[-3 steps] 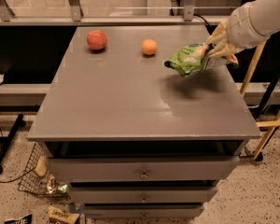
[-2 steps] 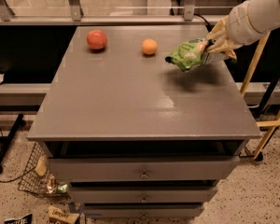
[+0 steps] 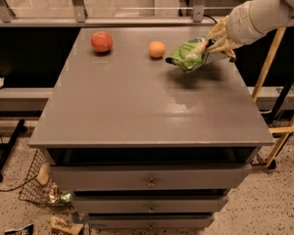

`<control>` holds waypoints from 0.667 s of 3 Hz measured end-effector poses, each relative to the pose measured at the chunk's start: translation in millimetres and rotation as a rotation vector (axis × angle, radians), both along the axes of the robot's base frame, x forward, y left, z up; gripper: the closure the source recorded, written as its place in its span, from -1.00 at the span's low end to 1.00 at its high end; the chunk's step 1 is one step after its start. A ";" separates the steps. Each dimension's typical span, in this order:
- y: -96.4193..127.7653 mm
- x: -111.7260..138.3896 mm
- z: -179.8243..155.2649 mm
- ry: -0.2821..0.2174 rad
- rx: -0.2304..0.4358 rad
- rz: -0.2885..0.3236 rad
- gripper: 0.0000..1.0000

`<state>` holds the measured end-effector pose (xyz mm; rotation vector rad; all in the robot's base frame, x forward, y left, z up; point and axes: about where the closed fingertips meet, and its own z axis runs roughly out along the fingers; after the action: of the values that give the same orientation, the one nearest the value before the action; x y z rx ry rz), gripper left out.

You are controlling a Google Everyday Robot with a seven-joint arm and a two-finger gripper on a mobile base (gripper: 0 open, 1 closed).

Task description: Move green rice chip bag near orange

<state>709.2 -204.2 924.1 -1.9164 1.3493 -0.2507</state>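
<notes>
Next, I release the green rice chip bag from my gripper on the grey table top, close against the orange (image 3: 178,57).
The green rice chip bag (image 3: 188,56) is a crinkly light-green bag held above the grey table top (image 3: 137,106) at the back right. My gripper (image 3: 211,45) is shut on the bag's right end and carries it in the air; its shadow falls on the table below. The orange (image 3: 157,49) is a small light-orange ball on the table just left of the bag, a short gap away.
A larger red-orange round fruit (image 3: 102,41) sits at the back left of the table. Drawers (image 3: 151,182) are below the table's front edge. A wire basket with litter (image 3: 44,190) lies on the floor at lower left. Yellow wooden legs (image 3: 279,131) stand to the right.
My gripper has carried the bag a little left and toward the back, closer to the orange. The fruits have not moved.
</notes>
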 end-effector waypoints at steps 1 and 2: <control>8.7 11.0 -5.8 0.002 0.022 0.042 1.00; 15.5 23.9 -18.4 0.018 0.039 0.069 1.00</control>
<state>733.1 -188.7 905.7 -1.9323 1.2880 -0.1728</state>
